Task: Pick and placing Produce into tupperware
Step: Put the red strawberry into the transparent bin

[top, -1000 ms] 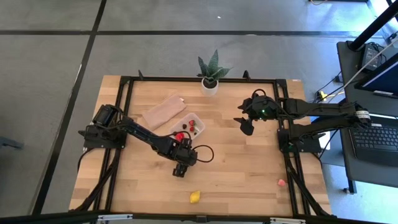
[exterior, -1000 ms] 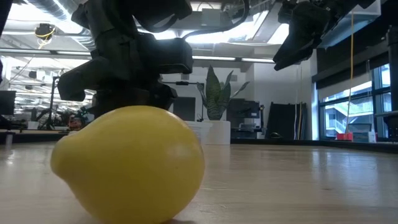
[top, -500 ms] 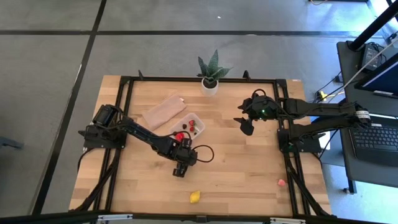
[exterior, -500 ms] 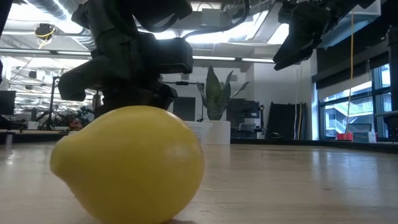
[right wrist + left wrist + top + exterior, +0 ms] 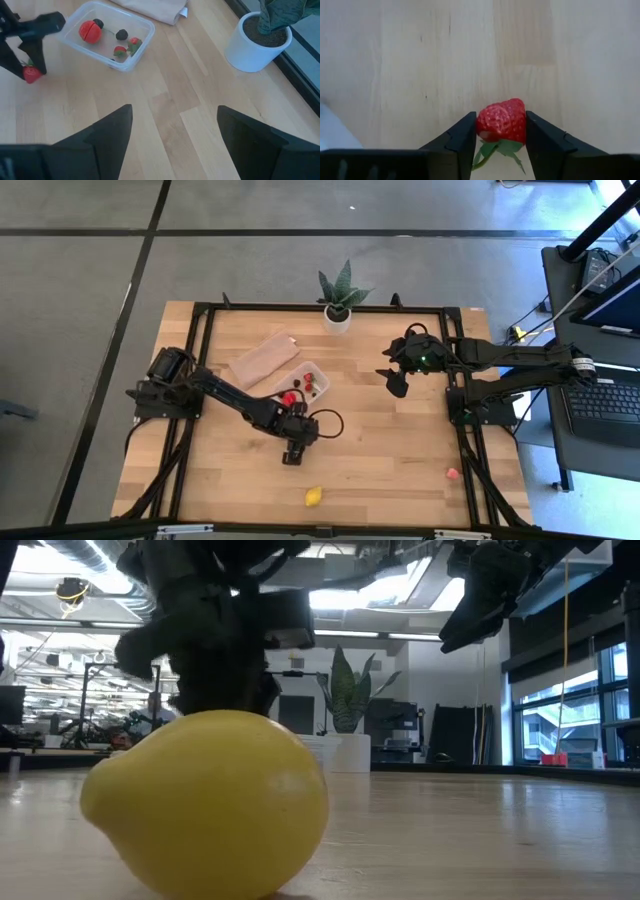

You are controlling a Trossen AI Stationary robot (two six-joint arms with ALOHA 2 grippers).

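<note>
Next, I let go of the red strawberry with my left gripper inside the tupperware [image 5: 305, 393] between the other strawberries and the red round piece.
My left gripper [image 5: 292, 453] hangs over the table's middle, just on the near side of the tupperware [image 5: 303, 383], and is shut on a red strawberry [image 5: 501, 121]. The right wrist view shows the same strawberry [image 5: 31, 74] beside the clear tupperware [image 5: 107, 35], which holds a red round piece, dark berries and another strawberry. The yellow lemon [image 5: 314, 496] rests on its side near the near edge and fills the low view [image 5: 205, 805]. My right gripper [image 5: 393, 380] waits open and raised at the table's right far part. My left gripper pinches the strawberry by its two sides [image 5: 482, 122] between both fingers [image 5: 460, 137]. The fingers come from above, pointing down. The green leaves [image 5: 495, 149] lie toward the wrist. Whether the strawberry is clear of the wood, I cannot tell.
A potted green plant [image 5: 338, 302] stands at the far edge. A flat tan piece [image 5: 264, 358] lies just beyond the tupperware. A small pink-red piece [image 5: 453, 473] sits by the right edge. Bare wood spreads between the two arms.
In the low view my left gripper has risen a little over the table behind the lemon, still shut on the strawberry. The right arm and the lemon have kept still.
</note>
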